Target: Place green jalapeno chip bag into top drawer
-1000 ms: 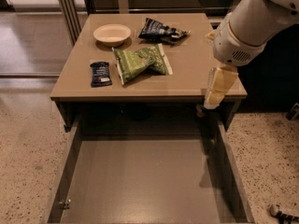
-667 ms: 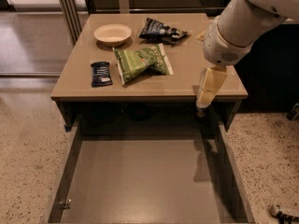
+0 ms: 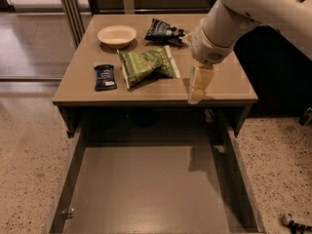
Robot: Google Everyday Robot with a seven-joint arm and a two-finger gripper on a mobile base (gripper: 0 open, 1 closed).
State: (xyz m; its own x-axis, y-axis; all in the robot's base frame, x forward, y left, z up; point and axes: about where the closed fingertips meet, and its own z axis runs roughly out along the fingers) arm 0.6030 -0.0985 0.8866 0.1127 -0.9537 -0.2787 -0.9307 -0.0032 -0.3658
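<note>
The robot's gripper needs to next close on the half (image 3: 159, 62) of the green jalapeno chip bag that is farther away from the small dark blue snack bar wrapper.
The green jalapeno chip bag (image 3: 146, 65) lies flat in the middle of the tan table (image 3: 87, 89), light green with white edges. The top drawer (image 3: 151, 189) is pulled out below the table's front edge, wide, shallow and with nothing in it. My gripper (image 3: 196, 92) hangs from the white arm over the table's front right part, pointing down, a short way right of the bag and apart from it. It holds nothing that I can see.
A dark navy chip bag (image 3: 163, 31) lies at the back of the table, a cream bowl (image 3: 117, 35) at the back left. A small dark blue snack bar wrapper (image 3: 105, 76) lies left of the green bag. Speckled floor surrounds the drawer.
My arm and gripper have moved left along the table's front edge, from near the right corner toward the green bag. The objects on the table have not moved.
</note>
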